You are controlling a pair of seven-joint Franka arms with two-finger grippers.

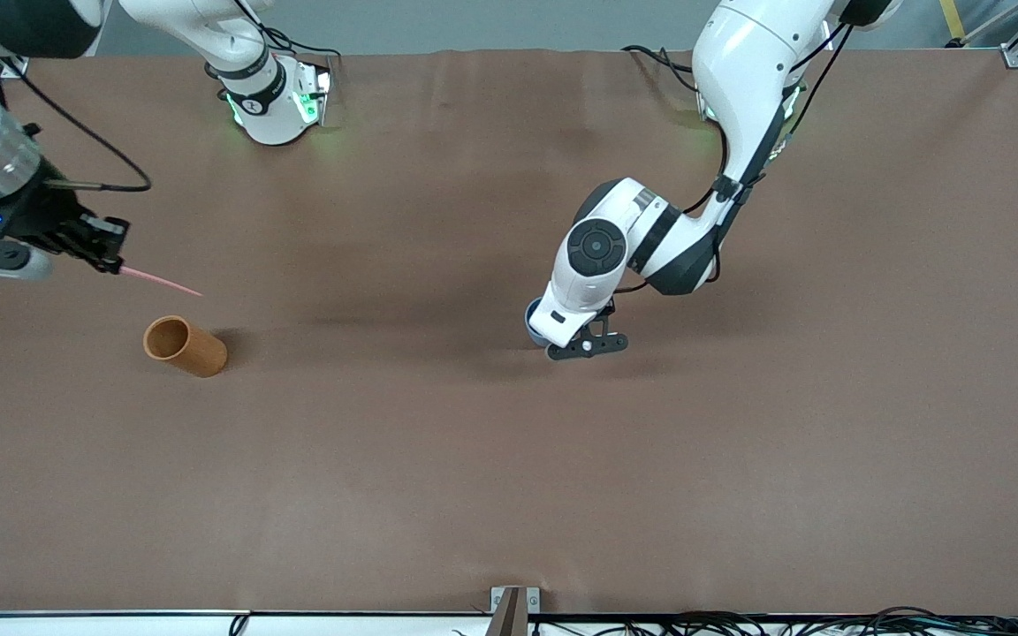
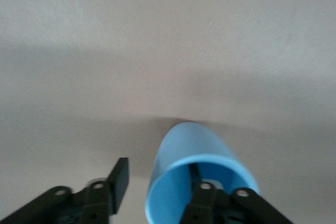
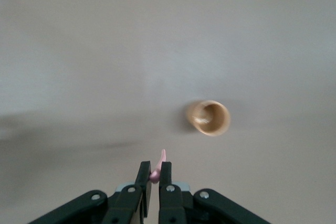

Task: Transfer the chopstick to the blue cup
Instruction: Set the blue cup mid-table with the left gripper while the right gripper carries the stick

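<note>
Next, my right gripper lets go of the pink chopstick inside the blue cup (image 1: 547, 325) under my left gripper, so that it leans on the blue cup's rim.
The blue cup (image 2: 191, 153) sits near the middle of the table. In the front view only a sliver of this cup (image 1: 530, 320) shows under the left hand. My left gripper (image 2: 157, 170) is open astride the cup's wall. One finger (image 2: 195, 172) is inside the cup and the other finger (image 2: 121, 178) is outside, with a gap to the wall. The left gripper (image 1: 588, 344) is low over the table. My right gripper (image 1: 113, 262) is shut on the pink chopstick (image 1: 160, 283), up over the right arm's end of the table. The chopstick (image 3: 161, 157) sticks out past the right gripper (image 3: 155, 169).
An orange-brown cup (image 1: 184, 346) rests on the table toward the right arm's end, a little nearer the front camera than the chopstick's tip. The right wrist view looks down into this cup (image 3: 209, 118). The brown table cover (image 1: 509, 486) spreads wide toward the front camera.
</note>
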